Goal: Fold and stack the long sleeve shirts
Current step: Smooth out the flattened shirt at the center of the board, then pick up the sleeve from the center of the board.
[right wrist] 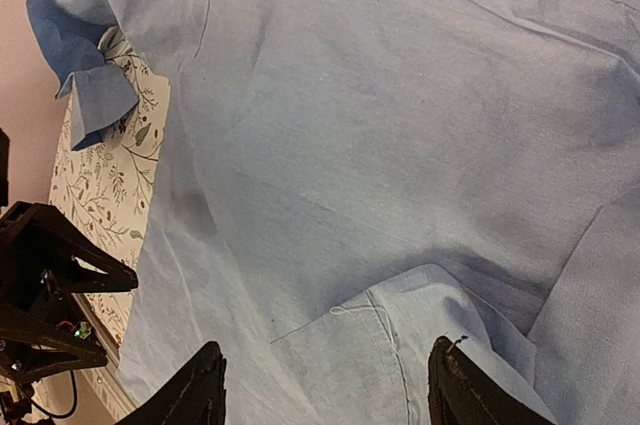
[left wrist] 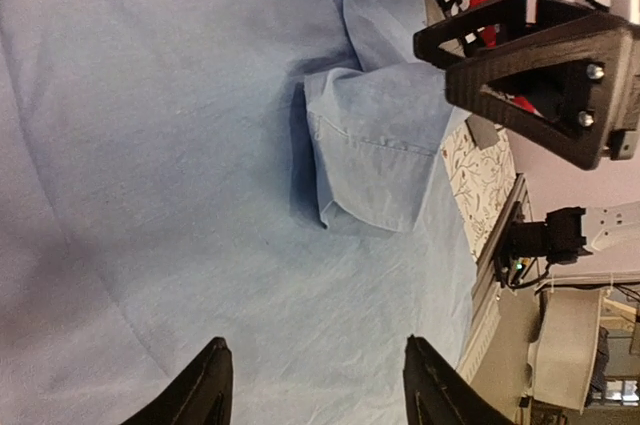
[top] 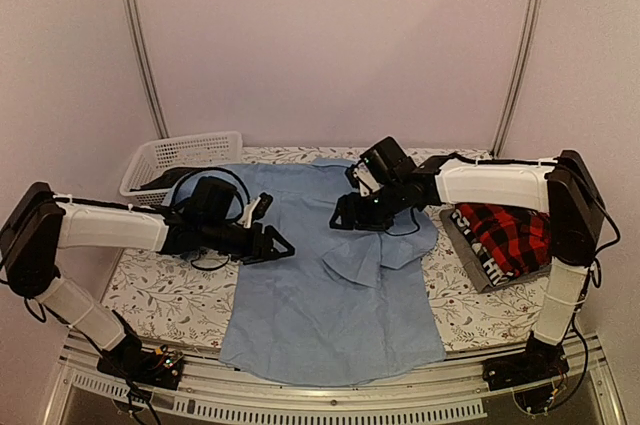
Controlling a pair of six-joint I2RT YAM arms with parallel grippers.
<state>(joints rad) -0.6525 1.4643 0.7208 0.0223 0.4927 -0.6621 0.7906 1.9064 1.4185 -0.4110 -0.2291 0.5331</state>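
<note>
The folded-in sleeve slants with its cuff toward the hem. Next, my right gripper goes down, pinches the sleeve (top: 370, 252) near the cuff and pulls it straighter across.
The light blue long sleeve shirt (top: 320, 295) lies spread flat across the table, hem at the near edge. Its right sleeve is folded in over the body, cuff (top: 385, 250) near the middle. My right gripper (top: 340, 219) hovers just above that cuff (right wrist: 400, 345), open, nothing between its fingers (right wrist: 328, 365). My left gripper (top: 280, 245) is over the shirt's left side, open and empty (left wrist: 315, 360), with the cuff (left wrist: 380, 155) ahead of it. The red-and-black plaid shirt (top: 510, 233) lies folded on a grey one (top: 468, 250) at the right.
A white lattice basket (top: 180, 157) stands at the back left corner with something dark inside. The shirt's other cuff (right wrist: 95, 95) rests on the floral tablecloth (top: 160, 295). The shirt's hem hangs over the metal rail (top: 330, 400) at the table's near edge.
</note>
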